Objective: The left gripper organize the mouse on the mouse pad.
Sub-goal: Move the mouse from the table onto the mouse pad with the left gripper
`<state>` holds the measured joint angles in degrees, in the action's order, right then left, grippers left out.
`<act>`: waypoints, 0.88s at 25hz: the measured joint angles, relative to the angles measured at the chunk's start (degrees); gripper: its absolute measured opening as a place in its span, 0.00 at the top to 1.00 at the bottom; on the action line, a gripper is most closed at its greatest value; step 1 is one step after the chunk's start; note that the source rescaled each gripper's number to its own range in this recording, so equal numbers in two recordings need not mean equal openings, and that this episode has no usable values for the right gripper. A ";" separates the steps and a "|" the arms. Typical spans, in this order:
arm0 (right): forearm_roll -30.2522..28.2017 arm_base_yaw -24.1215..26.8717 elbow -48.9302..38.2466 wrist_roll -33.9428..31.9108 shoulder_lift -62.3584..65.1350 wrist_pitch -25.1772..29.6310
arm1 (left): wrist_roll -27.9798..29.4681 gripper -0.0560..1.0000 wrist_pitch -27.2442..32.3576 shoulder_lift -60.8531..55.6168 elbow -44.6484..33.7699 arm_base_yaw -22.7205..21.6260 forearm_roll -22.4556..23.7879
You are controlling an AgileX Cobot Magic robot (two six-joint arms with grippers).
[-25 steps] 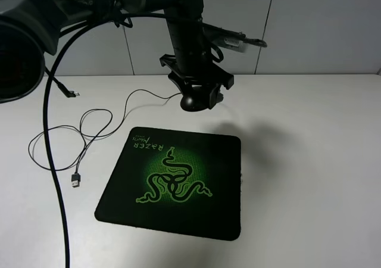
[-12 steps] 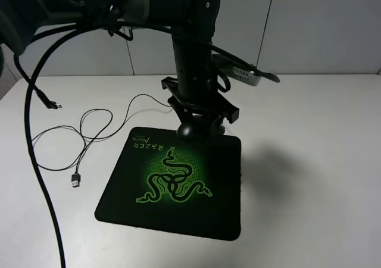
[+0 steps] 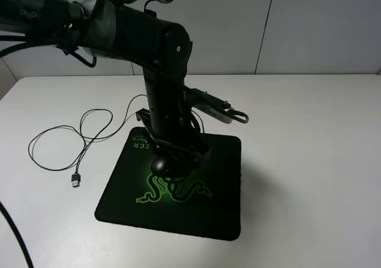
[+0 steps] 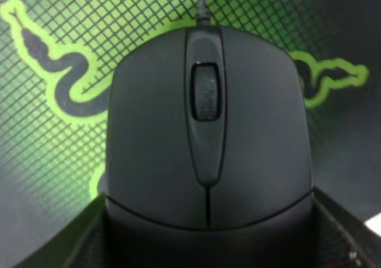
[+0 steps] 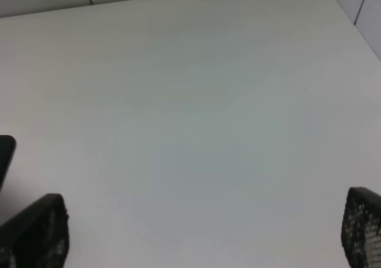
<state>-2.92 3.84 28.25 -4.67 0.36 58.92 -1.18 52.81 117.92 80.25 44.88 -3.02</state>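
Observation:
My left gripper is going to set the black mouse down flat and let it go on the green snake emblem of the mouse pad (image 3: 172,180) (image 4: 204,125). The mouse is over the pad's middle now.
The black mouse (image 3: 161,165) is over the middle of the mouse pad (image 3: 220,211), right at the green snake emblem, and I cannot tell whether it touches the mat. My left gripper (image 3: 171,158) comes down from above and is shut on the mouse. In the left wrist view the mouse (image 4: 208,155) fills the picture, with dark fingers (image 4: 80,241) at both its sides and the mouse pad (image 4: 47,131) with its green emblem close beneath. My right gripper (image 5: 202,235) is open over bare white table; it does not show in the exterior view.
The mouse's thin cable (image 3: 89,131) loops over the white table (image 3: 315,161) left of the pad and ends in a USB plug (image 3: 75,181). A grey module (image 3: 217,108) juts from the left arm's wrist. A dark edge (image 5: 5,155) shows in the right wrist view.
The left arm has carried the mouse from behind the pad's far edge forward and down to the pad's middle. The cable has followed it.

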 joint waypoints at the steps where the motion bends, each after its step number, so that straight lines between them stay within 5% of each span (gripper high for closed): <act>1: 0.00 0.00 0.00 0.00 0.00 0.00 | 0.00 0.94 -1.95 0.00 -1.18 0.00 0.00; 10: 0.00 0.00 0.00 0.00 0.00 0.00 | -1.41 0.95 -15.84 0.00 -8.58 0.10 -0.06; 19: 0.00 0.00 0.00 0.00 0.00 0.00 | -1.70 0.94 -16.57 0.00 -9.61 0.10 -0.01; 22: 0.00 0.00 0.00 0.00 0.00 0.00 | -1.72 0.72 -15.24 0.00 -9.61 0.10 -0.01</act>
<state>-2.92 3.84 28.25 -4.67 0.36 58.92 -2.90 37.57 117.92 70.64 44.98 -3.03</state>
